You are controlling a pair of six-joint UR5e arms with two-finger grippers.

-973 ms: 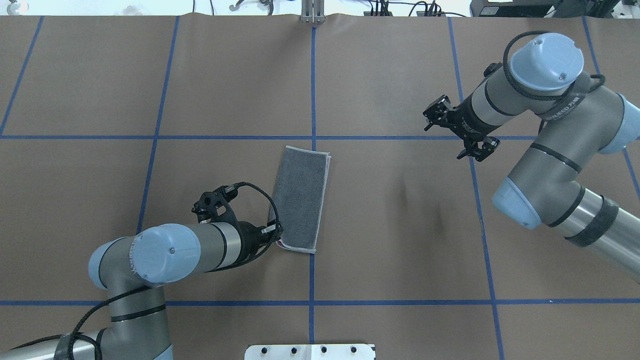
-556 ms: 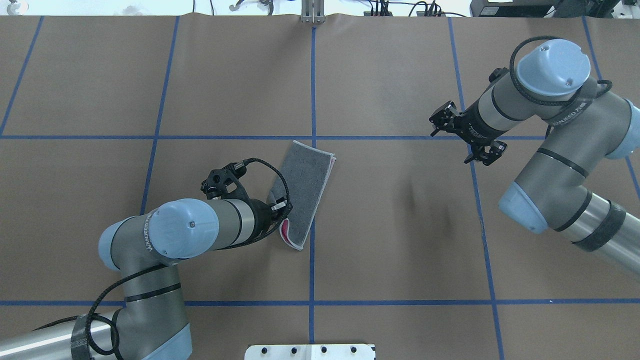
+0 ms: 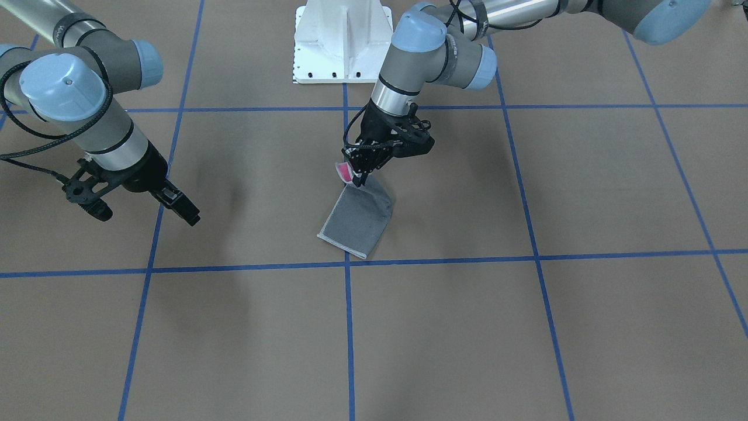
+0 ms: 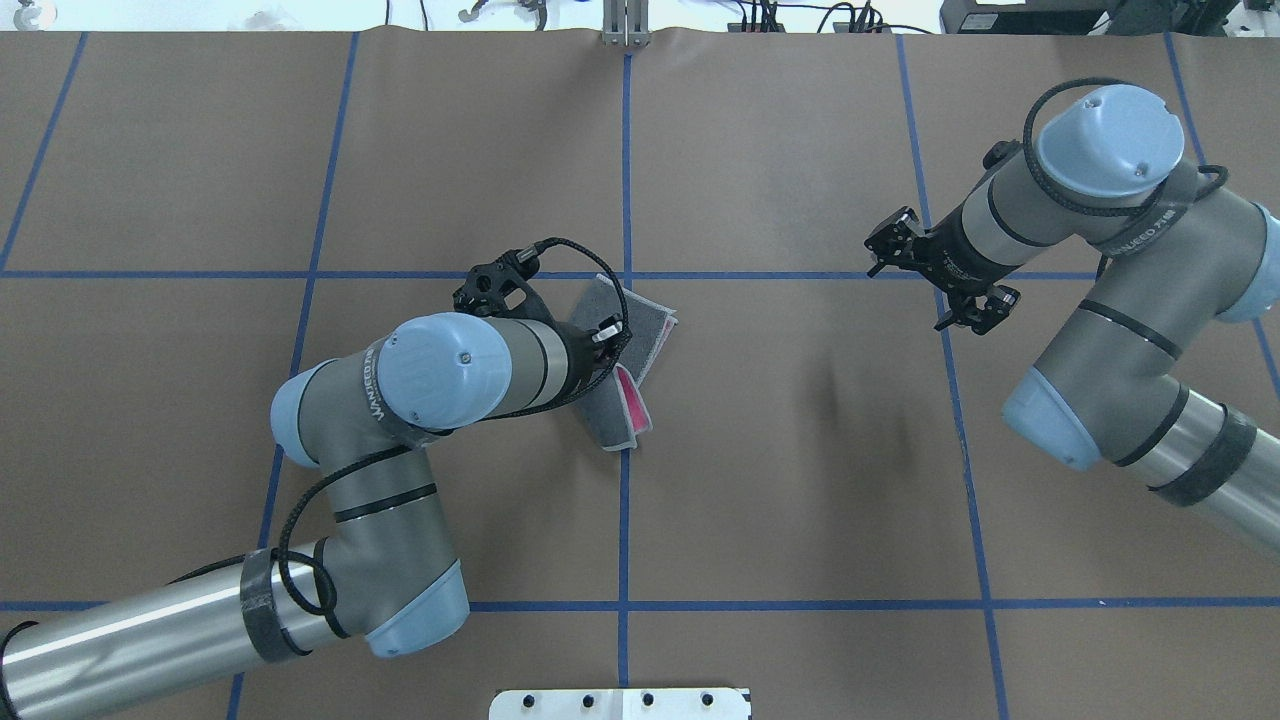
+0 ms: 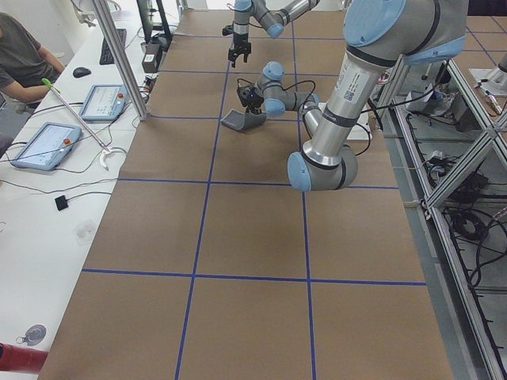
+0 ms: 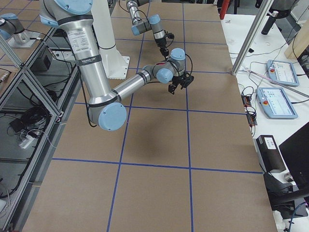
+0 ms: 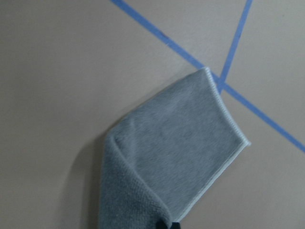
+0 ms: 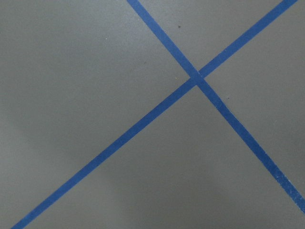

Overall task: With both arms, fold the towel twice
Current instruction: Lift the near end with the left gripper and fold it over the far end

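Note:
Next, I release the towel's lifted end, now held curled over, from my left gripper, setting it on the towel's flat end (image 3: 356, 242) (image 7: 199, 101) beside the blue tape crossing.
The towel (image 3: 357, 217) lies near the table's middle, folded to a narrow strip, dark grey face up. My left gripper (image 3: 357, 174) is shut on its end nearest the robot and holds that end lifted and curled over, so the pink face (image 4: 633, 405) shows. In the overhead view the towel (image 4: 648, 328) is partly hidden under the left wrist. The left wrist view shows the grey towel (image 7: 176, 157) hanging down to the table. My right gripper (image 3: 140, 215) is open and empty, hovering well off to the robot's right (image 4: 908, 292).
The brown table (image 4: 800, 500) is marked with a grid of blue tape lines (image 8: 195, 81). The white pedestal base (image 3: 342, 41) stands at the robot's edge. Operators' tablets (image 5: 43, 146) lie beyond the far edge.
My left gripper has lifted the towel's near end and carried it away from the robot, over the rest of the towel, exposing pink. The right arm has shifted only slightly.

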